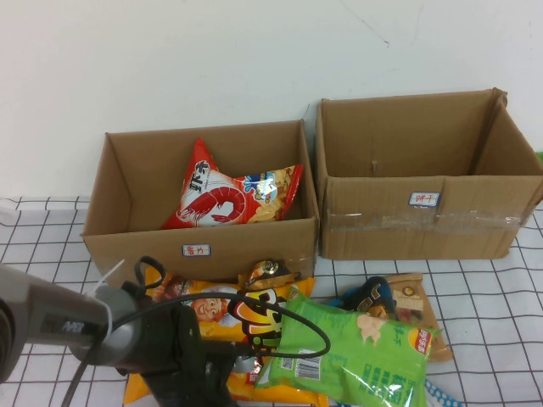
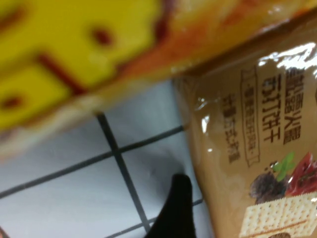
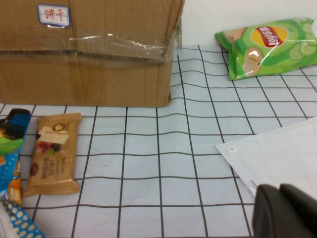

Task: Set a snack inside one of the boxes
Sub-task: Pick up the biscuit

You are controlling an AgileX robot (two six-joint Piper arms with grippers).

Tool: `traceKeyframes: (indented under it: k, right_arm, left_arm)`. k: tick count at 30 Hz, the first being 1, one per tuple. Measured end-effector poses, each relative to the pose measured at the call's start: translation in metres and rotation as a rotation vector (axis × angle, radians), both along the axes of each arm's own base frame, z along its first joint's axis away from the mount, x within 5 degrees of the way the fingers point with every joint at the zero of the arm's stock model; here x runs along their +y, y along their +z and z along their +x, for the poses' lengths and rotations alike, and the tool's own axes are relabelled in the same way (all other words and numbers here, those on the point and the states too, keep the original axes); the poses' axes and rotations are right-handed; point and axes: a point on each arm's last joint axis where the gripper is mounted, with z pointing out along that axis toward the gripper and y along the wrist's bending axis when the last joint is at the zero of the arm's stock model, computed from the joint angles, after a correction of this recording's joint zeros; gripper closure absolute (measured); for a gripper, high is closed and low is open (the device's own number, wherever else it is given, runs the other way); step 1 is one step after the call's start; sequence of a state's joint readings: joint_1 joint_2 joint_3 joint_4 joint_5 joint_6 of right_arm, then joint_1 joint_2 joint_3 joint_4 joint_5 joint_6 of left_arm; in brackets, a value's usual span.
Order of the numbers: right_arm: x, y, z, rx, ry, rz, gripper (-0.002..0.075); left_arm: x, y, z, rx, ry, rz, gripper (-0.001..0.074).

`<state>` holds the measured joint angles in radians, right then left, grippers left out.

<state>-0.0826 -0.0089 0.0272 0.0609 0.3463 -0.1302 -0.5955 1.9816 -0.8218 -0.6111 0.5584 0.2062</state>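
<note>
The brown cracker packet sits at a slant to my left gripper with its end against the yellow-orange bag, so next I back away and take the packet squarely [image 2: 267,148].
A pile of snacks lies in front of the boxes: a yellow-orange bag [image 1: 208,309], a green chips bag [image 1: 356,352], a brown cracker packet [image 1: 411,301] and a blue packet [image 1: 373,295]. My left gripper [image 1: 242,363] is low over the pile and open. One black fingertip [image 2: 179,198] shows beside a brown cracker packet [image 2: 257,148], under the edge of the yellow bag [image 2: 74,44]. The left box [image 1: 127,233] holds a red shrimp-chips bag [image 1: 229,197]. The right box [image 1: 424,225] looks empty. My right gripper [image 3: 285,213] is shut, empty, high over the cloth.
The right wrist view shows the right box's labelled front [image 3: 89,59], the brown packet [image 3: 52,153], a second green chips bag [image 3: 270,47] and a white sheet [image 3: 277,153] on the checked cloth. Black cables [image 1: 280,318] loop over the pile.
</note>
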Motion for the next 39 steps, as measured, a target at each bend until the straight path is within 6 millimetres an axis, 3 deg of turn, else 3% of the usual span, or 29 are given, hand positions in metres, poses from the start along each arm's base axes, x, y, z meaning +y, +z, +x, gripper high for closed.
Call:
traceKeyframes:
  k: [12,18,23,32,35,39]
  right_arm:
    - [0.000,0.000,0.000,0.000,0.000,0.000,0.0727]
    - [0.000,0.000,0.000,0.000,0.000,0.000,0.0727]
    - [0.000,0.000,0.000,0.000,0.000,0.000,0.0727]
    - [0.000,0.000,0.000,0.000,0.000,0.000,0.0727]
    - [0.000,0.000,0.000,0.000,0.000,0.000,0.0727]
    - [0.000,0.000,0.000,0.000,0.000,0.000,0.0727]
  left_arm:
    - [0.001,-0.001,0.001,0.000,0.040,0.018,0.0128]
    - [0.006,0.003,0.001,-0.029,-0.029,0.072,0.0293]
    - [0.012,0.032,0.005,-0.141,-0.083,0.092,0.0464]
    - [0.018,0.097,0.002,-0.372,-0.144,0.049,0.0687]
    - [0.017,0.109,-0.003,-0.414,-0.172,0.049,0.0720]
    - [0.018,0.110,-0.007,-0.419,-0.208,0.084,0.0731]
